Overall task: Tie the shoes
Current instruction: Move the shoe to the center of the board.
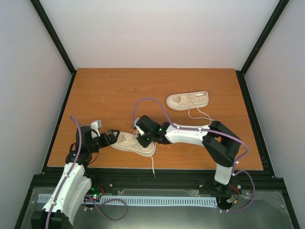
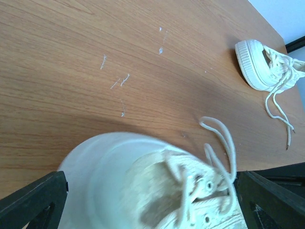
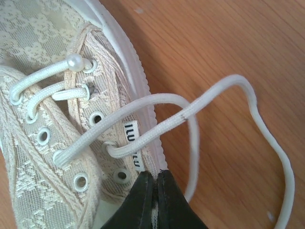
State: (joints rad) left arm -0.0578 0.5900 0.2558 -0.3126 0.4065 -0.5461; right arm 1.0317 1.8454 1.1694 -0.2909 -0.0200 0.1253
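Note:
Next, I move my left gripper off the shoe's toe to grab the side edge of the near shoe's opening [image 1: 145,147], behind the laces.
The near shoe [image 1: 127,142], cream with white laces, lies on the wooden table [image 1: 109,95] by the front edge. My left gripper [image 1: 113,137] is open around its toe [image 2: 109,176]; its dark fingers [image 2: 33,202] stand wide on either side. My right gripper [image 1: 144,138] is at the shoe's lace side, its black fingers [image 3: 138,200] shut on the edge of the fabric there. A loose lace loop [image 3: 228,90] curls over the wood beside it. The far shoe [image 1: 187,100] lies farther back right with its laces trailing.
One lace end [image 1: 153,168] of the near shoe hangs over the table's front edge. Black frame posts and white walls enclose the table. The far shoe [image 2: 259,64] shows at the upper right of the left wrist view.

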